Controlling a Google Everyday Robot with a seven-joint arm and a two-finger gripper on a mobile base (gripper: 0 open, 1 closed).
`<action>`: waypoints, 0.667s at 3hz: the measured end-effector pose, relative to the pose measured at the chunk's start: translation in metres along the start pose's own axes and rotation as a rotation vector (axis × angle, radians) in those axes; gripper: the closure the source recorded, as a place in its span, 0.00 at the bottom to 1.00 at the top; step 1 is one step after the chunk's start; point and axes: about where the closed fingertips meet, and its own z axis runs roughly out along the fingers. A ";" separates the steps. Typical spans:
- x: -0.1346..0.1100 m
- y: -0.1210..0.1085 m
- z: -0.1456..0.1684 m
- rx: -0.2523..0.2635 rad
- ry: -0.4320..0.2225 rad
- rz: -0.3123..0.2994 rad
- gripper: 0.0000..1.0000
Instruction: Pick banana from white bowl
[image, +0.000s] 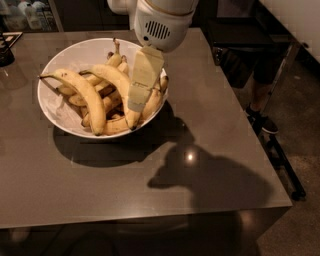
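Next, I close my gripper on the middle bend (117, 80) of the thick, curved yellow banana in the white bowl.
A wide, shallow white bowl (57, 116) stands on the far left part of the grey table (215, 125) and holds several bananas. The banana (116, 80), thick, strongly curved and plain yellow, arcs across the middle of the bowl to a dark blunt tip at the front rim. Another long banana with a thin pointed stem (82, 95) lies to its left. Smaller browner bananas lie under and behind them. My gripper (136, 106) hangs from the white wrist over the right side of the bowl, right over the lower half of the banana and hiding part of it.
A dark object (5, 52) sits at the table's far left edge. A person's leg and shoe (261, 117) and a dark metal frame (285, 165) stand on the floor to the right of the table. The table's right and front edges are near.
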 end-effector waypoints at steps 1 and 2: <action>-0.010 -0.006 0.012 -0.052 -0.008 -0.014 0.03; -0.023 -0.012 0.020 -0.084 -0.011 -0.041 0.09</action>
